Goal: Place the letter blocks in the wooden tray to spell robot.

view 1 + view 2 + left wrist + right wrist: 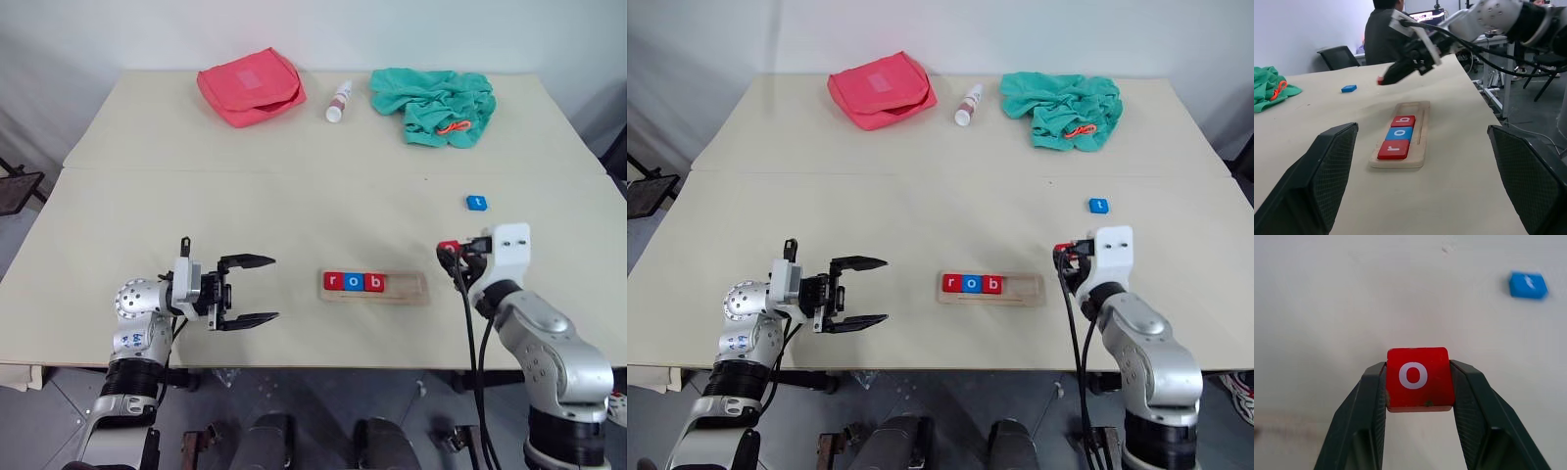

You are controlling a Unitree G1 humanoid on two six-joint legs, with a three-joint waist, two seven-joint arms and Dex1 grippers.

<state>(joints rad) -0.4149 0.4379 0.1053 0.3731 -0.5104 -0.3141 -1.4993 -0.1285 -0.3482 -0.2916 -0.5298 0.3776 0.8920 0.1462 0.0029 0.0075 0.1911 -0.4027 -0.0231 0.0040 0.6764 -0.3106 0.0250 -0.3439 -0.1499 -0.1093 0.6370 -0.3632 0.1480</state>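
The red o block is pinched by my right gripper on the side facing the red b, so I need to put the o down and take its front and back (1419, 407).
The wooden tray (409, 289) lies near the table's front edge and holds a red r (333, 282), a blue o (354, 282) and a red b (373, 283) side by side at its left end. My right gripper (1418, 382) is shut on a red o block (1418, 377), held just right of the tray's right end, where the block (450, 246) shows above the table. A blue t block (476, 203) lies flat on the table farther back on the right. My left gripper (257, 290) stands open to the left of the tray, with nothing between its fingers.
At the back of the table lie a red pouch (251, 86), a small white bottle (339, 102) and a crumpled green cloth (433, 104). A seam (245, 172) crosses the table between the back and front halves. A person (1382, 34) sits beyond the table's right end.
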